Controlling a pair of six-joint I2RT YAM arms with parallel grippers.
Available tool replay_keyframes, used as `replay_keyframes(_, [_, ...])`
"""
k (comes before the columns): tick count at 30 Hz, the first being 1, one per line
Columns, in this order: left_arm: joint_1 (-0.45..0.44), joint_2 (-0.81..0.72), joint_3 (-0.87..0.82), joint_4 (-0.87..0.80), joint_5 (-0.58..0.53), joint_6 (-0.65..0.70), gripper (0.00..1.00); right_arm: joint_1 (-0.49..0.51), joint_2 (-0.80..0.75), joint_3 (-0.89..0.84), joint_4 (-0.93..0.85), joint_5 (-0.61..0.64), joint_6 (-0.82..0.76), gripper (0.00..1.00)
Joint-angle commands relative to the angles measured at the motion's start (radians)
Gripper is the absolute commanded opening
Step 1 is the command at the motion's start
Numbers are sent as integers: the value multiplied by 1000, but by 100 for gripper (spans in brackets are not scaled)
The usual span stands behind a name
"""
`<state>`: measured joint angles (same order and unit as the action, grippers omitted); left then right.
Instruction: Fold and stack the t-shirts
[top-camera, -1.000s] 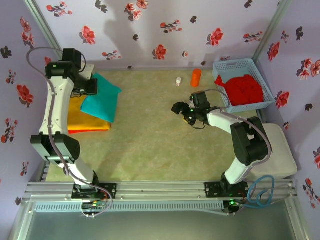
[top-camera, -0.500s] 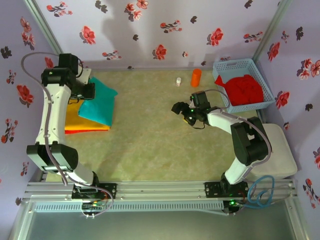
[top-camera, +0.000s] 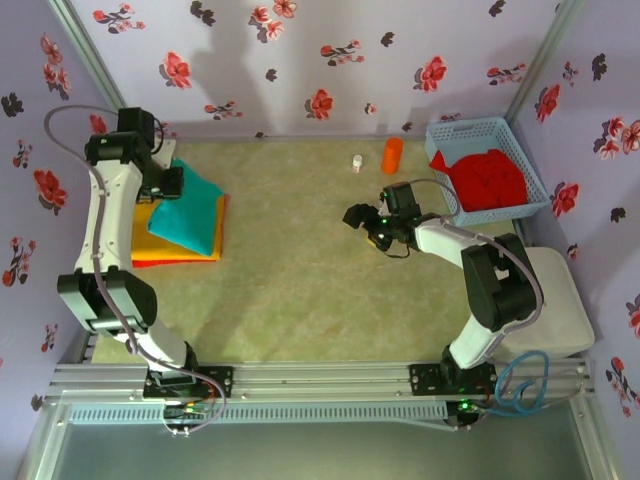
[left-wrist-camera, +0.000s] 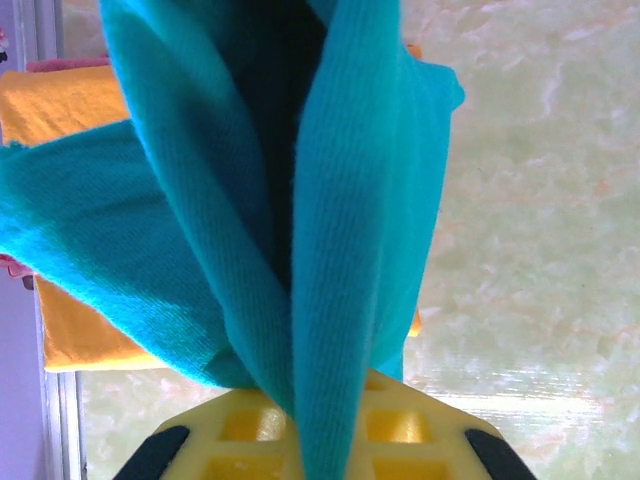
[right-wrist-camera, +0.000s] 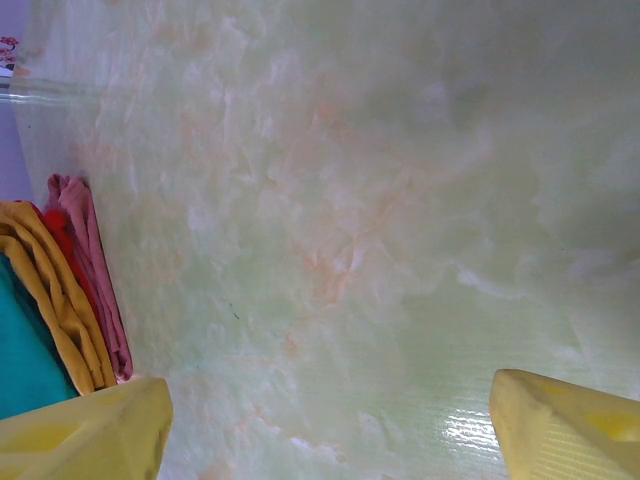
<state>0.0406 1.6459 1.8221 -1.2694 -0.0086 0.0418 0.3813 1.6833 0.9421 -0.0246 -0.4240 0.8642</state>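
Observation:
My left gripper will let go of the teal t-shirt flat on top of the yellow-orange t-shirt (top-camera: 169, 223) (left-wrist-camera: 190, 220), toward the nearby flowered wall.
A folded teal t-shirt (top-camera: 192, 220) lies across the yellow-orange t-shirt (top-camera: 150, 243) at the table's left, with a red t-shirt's edge (top-camera: 178, 262) showing beneath. My left gripper (top-camera: 172, 181) is shut on the teal shirt's far corner. In the left wrist view the teal cloth (left-wrist-camera: 350, 200) hangs bunched from my left gripper (left-wrist-camera: 300, 440) over the yellow-orange shirt (left-wrist-camera: 70, 100). More red t-shirts (top-camera: 490, 180) sit crumpled in the basket. My right gripper (top-camera: 362, 222) hovers mid-table, open and holding nothing. In its wrist view my right gripper (right-wrist-camera: 330, 440) faces bare table, the stack (right-wrist-camera: 60, 300) at left.
The light blue lattice basket (top-camera: 478, 126) stands at the back right. An orange cylinder (top-camera: 392, 155) and a small white object (top-camera: 356, 162) stand near the back wall. Flowered walls close in on three sides.
My left gripper has carried the teal shirt leftward and nearer, so it now lies squarer over the yellow-orange shirt. The right arm has not moved.

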Motion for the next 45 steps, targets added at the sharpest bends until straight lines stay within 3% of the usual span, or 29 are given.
replay_keyframes(1, [23, 14, -1, 35, -40, 24, 0, -6, -1, 7, -15, -19, -8, 83])
replay_keyframes(19, [82, 76, -36, 100, -332, -1, 0, -5, 12, 4, -4, -31, -7, 83])
replay_keyframes(26, [83, 106, -41, 119, -369, -16, 6, -6, 6, -8, 12, -32, 1, 83])
replay_keyframes(28, [85, 121, -42, 115, -411, -35, 13, -7, 5, -11, 14, -33, 1, 83])
replay_keyframes(31, [99, 148, -34, 101, -483, -68, 54, -7, 2, -17, 15, -35, -1, 83])
replay_keyframes(35, [102, 164, -3, 75, -490, -107, 82, -6, 3, -25, 23, -38, 1, 83])
replay_keyframes(40, [97, 143, 8, 76, -458, -120, 83, -5, 8, -34, 39, -41, 12, 83])
replay_keyframes(45, [68, 85, -29, 127, -347, -139, 84, -5, 14, -24, 39, -41, 11, 83])
